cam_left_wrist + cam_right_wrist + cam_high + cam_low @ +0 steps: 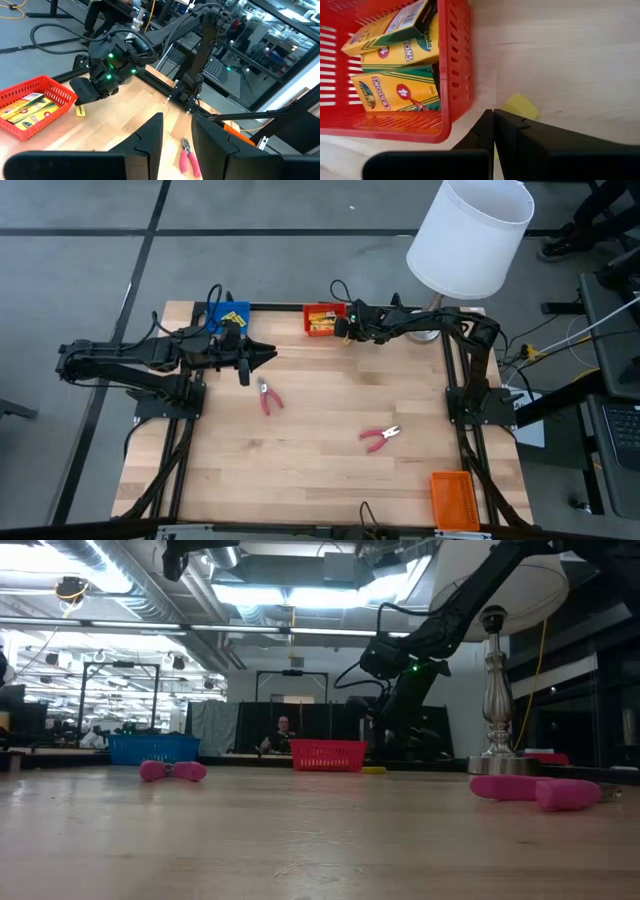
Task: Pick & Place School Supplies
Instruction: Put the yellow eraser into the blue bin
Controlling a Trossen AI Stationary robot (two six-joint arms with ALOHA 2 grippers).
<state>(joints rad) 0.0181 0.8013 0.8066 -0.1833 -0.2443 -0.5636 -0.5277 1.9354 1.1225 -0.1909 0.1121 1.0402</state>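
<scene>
I should lift my right gripper away and open it next, as its fingers are shut on nothing and the small yellow piece still lies on the bare wood [337, 356] near the red tray.
A red tray [309, 309] at the far edge holds yellow crayon packets [395, 90]. My right gripper [493, 114] is shut and slants down just right of that tray [343, 330]. A small yellow piece [521, 106] lies flat on the table [372, 770] beside its tips; nothing shows between the fingers. My left gripper [177, 132] is open and empty, raised over the table left [268, 358] of centre. Two red-handled pliers [268, 398] lie flat on the wood, one near the left gripper and one mid-table [380, 437].
A blue tray [214, 307] with a yellow item stands behind my left gripper. An orange tray [452, 498] sits at the near right corner. A white-shaded lamp [470, 235] stands at the far right. A person [285, 730] sits beyond the far edge.
</scene>
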